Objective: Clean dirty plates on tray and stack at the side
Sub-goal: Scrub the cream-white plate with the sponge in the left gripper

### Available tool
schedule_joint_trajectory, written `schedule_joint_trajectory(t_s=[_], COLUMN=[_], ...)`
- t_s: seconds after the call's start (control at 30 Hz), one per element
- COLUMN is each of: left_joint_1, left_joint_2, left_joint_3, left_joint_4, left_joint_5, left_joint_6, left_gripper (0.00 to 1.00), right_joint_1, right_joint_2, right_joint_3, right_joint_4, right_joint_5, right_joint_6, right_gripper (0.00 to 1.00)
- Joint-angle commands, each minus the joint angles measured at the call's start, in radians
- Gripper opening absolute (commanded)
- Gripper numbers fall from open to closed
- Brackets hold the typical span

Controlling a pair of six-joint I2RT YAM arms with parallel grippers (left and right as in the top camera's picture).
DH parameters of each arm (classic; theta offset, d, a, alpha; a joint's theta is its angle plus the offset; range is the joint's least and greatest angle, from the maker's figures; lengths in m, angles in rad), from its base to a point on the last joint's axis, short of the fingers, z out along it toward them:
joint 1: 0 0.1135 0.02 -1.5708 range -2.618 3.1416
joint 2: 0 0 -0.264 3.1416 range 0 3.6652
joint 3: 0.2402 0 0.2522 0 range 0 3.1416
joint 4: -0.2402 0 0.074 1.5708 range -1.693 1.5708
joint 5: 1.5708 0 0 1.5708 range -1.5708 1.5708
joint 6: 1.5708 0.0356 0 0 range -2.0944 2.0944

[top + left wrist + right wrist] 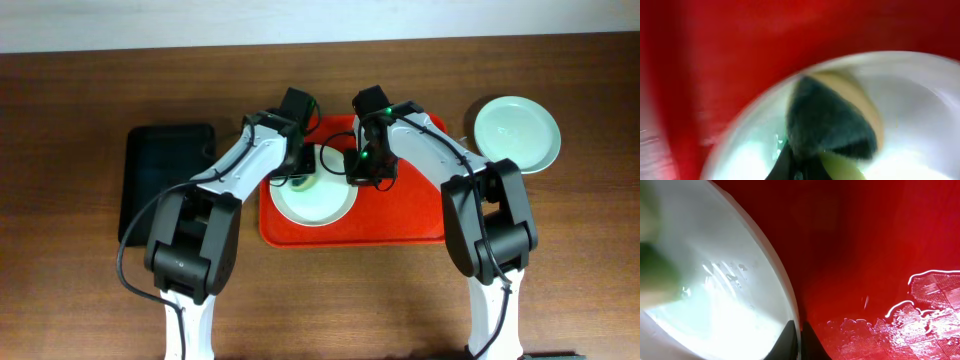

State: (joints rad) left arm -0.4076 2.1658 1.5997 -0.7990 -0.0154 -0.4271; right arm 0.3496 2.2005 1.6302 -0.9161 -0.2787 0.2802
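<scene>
My left gripper will let go of the sponge in the middle of the smaller black tray (170, 190) beside the red tray.
A pale plate (316, 206) lies wet on the left half of the red tray (400, 218). My left gripper (303, 172) is shut on a sponge (827, 120) with a yellow body and a dark green scouring face, which is pressed onto that plate (912, 100). My right gripper (799, 341) is shut on the plate's right rim (725, 280), one finger inside and one outside; in the overhead view it (357, 172) is at the plate's upper right edge. A mint green plate (516, 133) lies on the table right of the tray. A third plate is not in view.
A smaller black tray (165, 180) lies on the wooden table left of the red tray. Water is pooled on the red tray floor (920, 305) right of my right gripper. Both arms cross over the tray's back half.
</scene>
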Motion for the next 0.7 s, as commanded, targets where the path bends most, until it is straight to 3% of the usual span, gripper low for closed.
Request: schedule_joint_trajectory(t_s=[0.0, 0.17, 0.27, 0.47, 0.67], left_joint_1=[0.029, 0.039, 0.104, 0.351, 0.538], left_joint_2=[-0.074, -0.257, -0.336, -0.322, -0.256], left_joint_3=[-0.011, -0.011, -0.011, -0.097, -0.279], left_joint_4=[-0.056, -0.054, -0.075, -0.122, 0.04], left_joint_5=[-0.406, -0.375, -0.276, -0.182, -0.119], left_joint_6=[0.005, -0.014, -0.014, -0.073, -0.077], left_gripper=[0.0, 0.0, 0.0, 0.0, 0.0], right_joint_1=[-0.009, -0.01, -0.009, -0.009, -0.009], right_joint_2=[0.031, 0.031, 0.031, 0.031, 0.031], right_joint_3=[-0.022, -0.022, -0.022, -0.022, -0.022], right_joint_4=[-0.01, -0.01, -0.011, -0.01, 0.001], right_joint_5=[0.066, 0.066, 0.066, 0.066, 0.066], right_joint_6=[-0.002, -0.002, -0.002, -0.002, -0.002], right_gripper=[0.04, 0.04, 0.04, 0.04, 0.04])
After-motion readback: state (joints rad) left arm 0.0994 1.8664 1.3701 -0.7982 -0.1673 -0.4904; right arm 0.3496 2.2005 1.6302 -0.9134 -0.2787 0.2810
